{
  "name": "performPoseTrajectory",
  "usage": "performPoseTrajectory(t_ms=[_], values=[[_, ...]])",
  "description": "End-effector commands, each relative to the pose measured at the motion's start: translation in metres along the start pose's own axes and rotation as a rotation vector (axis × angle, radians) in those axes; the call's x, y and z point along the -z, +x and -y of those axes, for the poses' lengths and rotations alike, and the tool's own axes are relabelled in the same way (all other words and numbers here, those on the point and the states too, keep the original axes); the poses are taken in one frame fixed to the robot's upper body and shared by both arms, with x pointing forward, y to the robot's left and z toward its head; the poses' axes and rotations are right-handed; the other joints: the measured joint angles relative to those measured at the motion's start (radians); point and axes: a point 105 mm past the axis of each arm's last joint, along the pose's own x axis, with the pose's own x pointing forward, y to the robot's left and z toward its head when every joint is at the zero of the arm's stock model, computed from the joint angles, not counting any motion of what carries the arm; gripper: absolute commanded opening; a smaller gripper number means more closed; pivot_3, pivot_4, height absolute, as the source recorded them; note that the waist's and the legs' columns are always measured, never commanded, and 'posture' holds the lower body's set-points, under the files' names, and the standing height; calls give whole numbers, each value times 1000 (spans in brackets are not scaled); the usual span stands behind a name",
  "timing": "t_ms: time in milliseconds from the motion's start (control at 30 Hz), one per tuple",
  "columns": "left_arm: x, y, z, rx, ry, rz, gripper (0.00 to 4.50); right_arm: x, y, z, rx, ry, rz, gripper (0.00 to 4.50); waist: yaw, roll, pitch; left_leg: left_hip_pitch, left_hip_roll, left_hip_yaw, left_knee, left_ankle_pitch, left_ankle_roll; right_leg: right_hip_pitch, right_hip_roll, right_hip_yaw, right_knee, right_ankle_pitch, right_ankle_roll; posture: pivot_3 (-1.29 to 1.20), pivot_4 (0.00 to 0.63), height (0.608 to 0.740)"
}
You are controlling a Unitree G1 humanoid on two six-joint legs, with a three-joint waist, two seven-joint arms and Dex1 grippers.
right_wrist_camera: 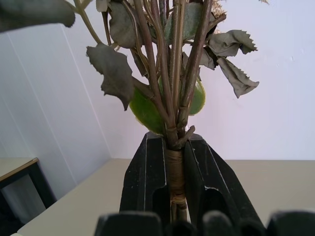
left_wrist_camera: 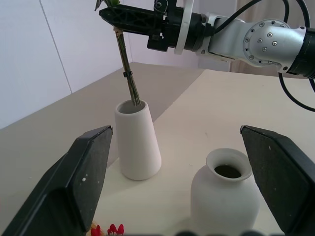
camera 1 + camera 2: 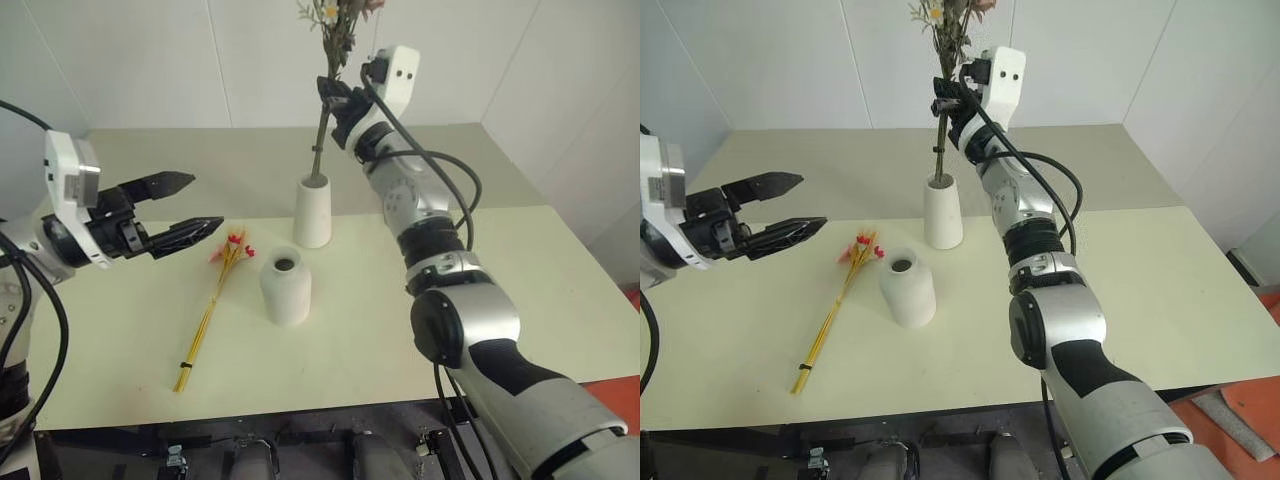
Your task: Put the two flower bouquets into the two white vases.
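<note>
Next, I release the bushy dried bouquet from my right gripper down in the opening of the tall slim white vase [image 3: 313, 182].
My right gripper [image 3: 330, 92] is shut on the dark stem of the bushy dried bouquet [image 3: 337, 30], held nearly upright above the table's middle. The stem's lower end sits inside the mouth of the tall slim white vase [image 3: 313, 212]. In the right wrist view the stem bundle [image 1: 175, 169] is pinched between the black fingers. The shorter bottle-shaped white vase [image 3: 286, 286] stands just in front, its neck empty. The thin bouquet of yellow stalks with red-pink blossoms [image 3: 212, 306] lies flat on the table to the left of it. My left gripper [image 3: 186, 207] hovers open above the table, left of the blossoms.
The pale table [image 3: 540, 280] has free room to the right of the vases and behind them. White walls close off the back and right side. The table's front edge [image 3: 250, 410] runs just below the yellow stalks' ends.
</note>
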Motion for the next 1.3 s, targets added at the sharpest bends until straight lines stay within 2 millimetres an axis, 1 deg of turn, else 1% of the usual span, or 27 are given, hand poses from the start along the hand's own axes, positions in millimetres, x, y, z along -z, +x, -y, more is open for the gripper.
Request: performPoseTrajectory(t_ms=[33, 167, 233, 333, 433, 633, 733, 800, 967, 1067, 1167, 1233, 1300], values=[[-15, -4, 4, -2, 57, 25, 4500, -8, 4, -8, -16, -40, 57, 202, 0, 0, 0, 0, 0, 0, 0, 0, 0, 0, 0, 0, 0, 0, 0, 0, 150, 740], [-14, -4, 6, -1, 56, 25, 4500, 11, 0, -5, 2, -73, 21, 202, 0, 0, 0, 0, 0, 0, 0, 0, 0, 0, 0, 0, 0, 0, 0, 0, 150, 740], [-13, -6, 5, -3, 56, 25, 4500, 23, -4, 1, 22, -81, -14, 202, 0, 0, 0, 0, 0, 0, 0, 0, 0, 0, 0, 0, 0, 0, 0, 0, 150, 740], [-12, -10, 4, -6, 52, 23, 4500, 28, -6, 4, 36, -79, -26, 202, 0, 0, 0, 1, 0, 0, 0, 0, 0, 1, 0, 0, 0, 0, 0, 0, 150, 740], [-10, -12, 3, -5, 49, 19, 4500, 20, -3, 8, 66, -58, -24, 202, 0, 0, 0, 3, 0, 0, 0, 0, 0, 2, 0, 0, 0, 0, 0, 0, 150, 740], [-8, -12, 2, 6, 48, 11, 4500, -11, 8, -4, 15, -18, 30, 202, 0, 0, 0, 2, 0, 0, 0, 0, 0, 2, 0, 0, 0, 0, 0, 0, 150, 740], [-6, -12, 1, 11, 47, 9, 4500, -25, 11, -9, -3, 3, 55, 202, 0, 0, 0, 2, 0, 0, -1, 0, 0, 2, 0, 0, 0, 0, 0, 0, 150, 740], [-5, -13, 0, 15, 49, 6, 4500, -30, 12, -11, -11, 8, 63, 202, 0, 0, 0, 2, 0, 0, -1, 0, 0, 2, 0, 0, 0, 0, 0, 0, 150, 740], [-5, -12, 0, 22, 55, 7, 4500, -29, 11, -11, -13, 4, 61, 202, 0, 0, 0, 2, 0, 0, -1, 0, 0, 2, 0, 0, 0, 0, 0, 0, 150, 740], [-4, -12, 1, 27, 56, 6, 4500, -33, 11, -9, -5, 9, 78, 202, 0, 0, 0, 2, 0, 0, -1, 0, 0, 2, 0, 0, 0, 0, 0, 0, 150, 740], [-3, -14, 1, 29, 57, 2, 4500, -36, 11, -9, -7, -36, 94, 202, 0, 0, 0, 2, 0, 0, -1, 0, 0, 2, 0, 0, 0, 0, 0, 0, 150, 740], [-3, -15, 0, 29, 58, 0, 4500, -33, 9, -4, 5, -47, 91, 202, 0, 0, 0, 2, 0, 0, -1, 0, 0, 2, 0, 0, 0, 0, 0, 0, 150, 740], [-3, -17, 0, 30, 61, -5, 4500, -26, 7, 2, 25, -48, 79, 202, 0, 0, 0, 2, 0, 0, -1, 0, 0, 2, 0, 0, 0, 0, 0, 0, 150, 740]])
